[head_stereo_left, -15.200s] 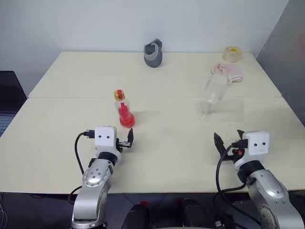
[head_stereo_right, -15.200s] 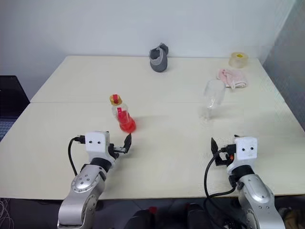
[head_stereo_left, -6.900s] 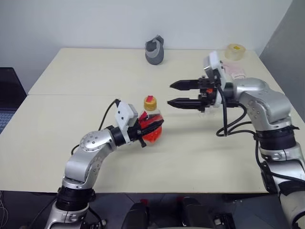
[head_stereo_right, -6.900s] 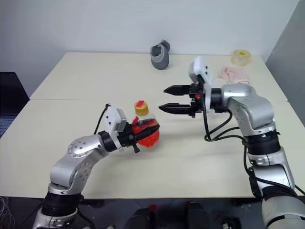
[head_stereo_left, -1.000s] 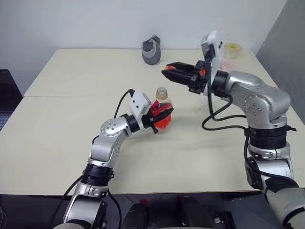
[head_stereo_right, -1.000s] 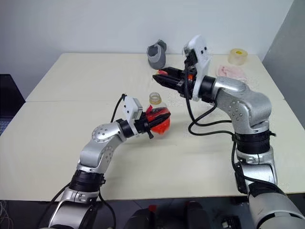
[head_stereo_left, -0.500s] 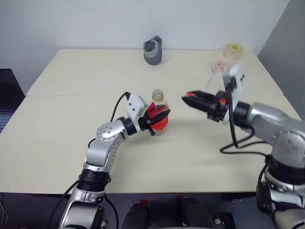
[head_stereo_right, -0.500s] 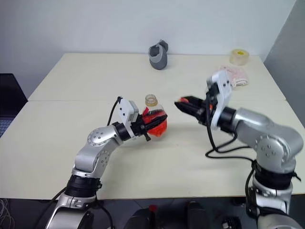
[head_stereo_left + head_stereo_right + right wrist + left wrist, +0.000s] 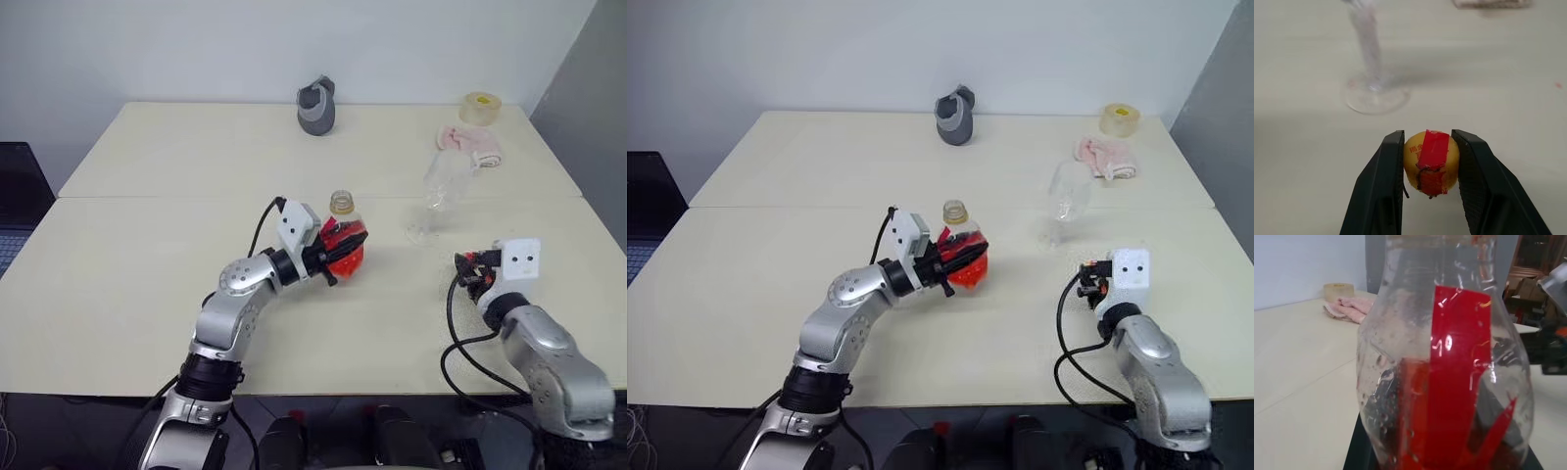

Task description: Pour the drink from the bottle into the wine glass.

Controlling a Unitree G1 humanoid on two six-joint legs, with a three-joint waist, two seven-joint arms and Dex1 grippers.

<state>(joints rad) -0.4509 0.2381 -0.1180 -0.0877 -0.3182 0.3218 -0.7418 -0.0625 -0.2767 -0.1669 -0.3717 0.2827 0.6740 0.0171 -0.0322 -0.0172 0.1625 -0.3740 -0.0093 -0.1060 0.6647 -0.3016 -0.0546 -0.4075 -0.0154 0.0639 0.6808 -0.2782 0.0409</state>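
Observation:
Next, my left gripper sets the bottle down on the bare table (image 9: 236, 227) near the seam, toward the dark object.
The bottle (image 9: 344, 245) is clear plastic with an uncapped yellowish neck, and the red drink (image 9: 345, 260) fills its bulbous base. It stands upright just above the middle of the table, with my left gripper (image 9: 331, 257) shut on its lower body. To its right the clear wine glass (image 9: 441, 181) stands on the table, its foot (image 9: 1376, 98) just beyond my right gripper's fingers. My right gripper (image 9: 467, 271) is low over the table in front of the glass. It is shut on a small yellow cap (image 9: 1431, 161) with red tape.
A grey cup-like object (image 9: 315, 106) stands at the back centre of the cream table (image 9: 147, 245). A yellowish tape roll (image 9: 480, 106) and a pink cloth (image 9: 468, 144) lie at the back right. A dark object (image 9: 15, 186) sits beyond the table's left edge.
My right gripper has swung down and to the right with the cap, from above the bottle to low in front of the glass. The left gripper has moved the bottle to the right.

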